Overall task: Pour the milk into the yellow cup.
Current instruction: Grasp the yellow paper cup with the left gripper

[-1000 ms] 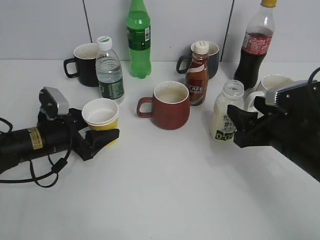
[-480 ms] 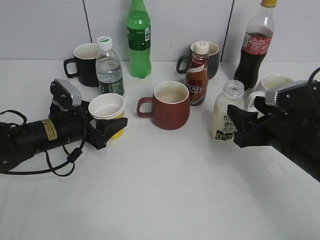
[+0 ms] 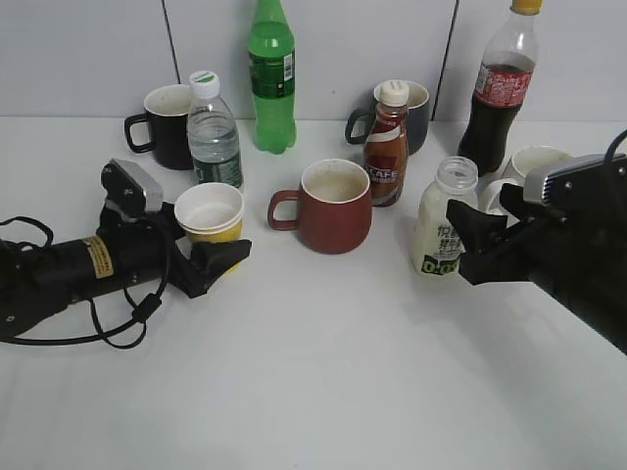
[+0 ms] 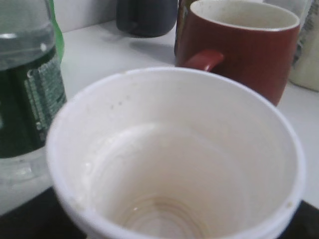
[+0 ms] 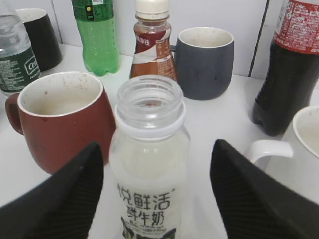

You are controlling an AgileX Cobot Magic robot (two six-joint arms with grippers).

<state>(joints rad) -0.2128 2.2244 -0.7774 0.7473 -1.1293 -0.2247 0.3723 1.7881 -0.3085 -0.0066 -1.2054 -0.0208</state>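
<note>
I should grab the lower half of the milk's body (image 3: pixel 440 239) (image 5: pixel 148 206) around the black lettering with my right gripper, because the milk's open top must stay clear for pouring.
The yellow cup (image 3: pixel 209 213), white inside and empty, sits between the fingers of my left gripper (image 3: pixel 212 245), which is open around it at the left of the table. The cup's white inside (image 4: pixel 174 164) fills the left wrist view. The milk (image 3: pixel 444 217) stands upright with no cap, right of the middle. My right gripper (image 3: pixel 468 240) is open. In the right wrist view its two black fingers stand either side of the milk (image 5: pixel 149 164) with a gap on each side, the gripper (image 5: pixel 157 209) not touching it.
A dark-red mug (image 3: pixel 333 206) stands between cup and milk, with the brown coffee bottle (image 3: pixel 386 147) behind it. A water bottle (image 3: pixel 214 132) stands just behind the cup. A black mug (image 3: pixel 167 125), green bottle (image 3: pixel 271 78), grey mug (image 3: pixel 416 113), cola bottle (image 3: pixel 500 88) and white mug (image 3: pixel 529 162) line the back.
My left gripper has carried the yellow cup to the right and a little farther back, nearer the dark-red mug. The right gripper and the milk have stayed put.
</note>
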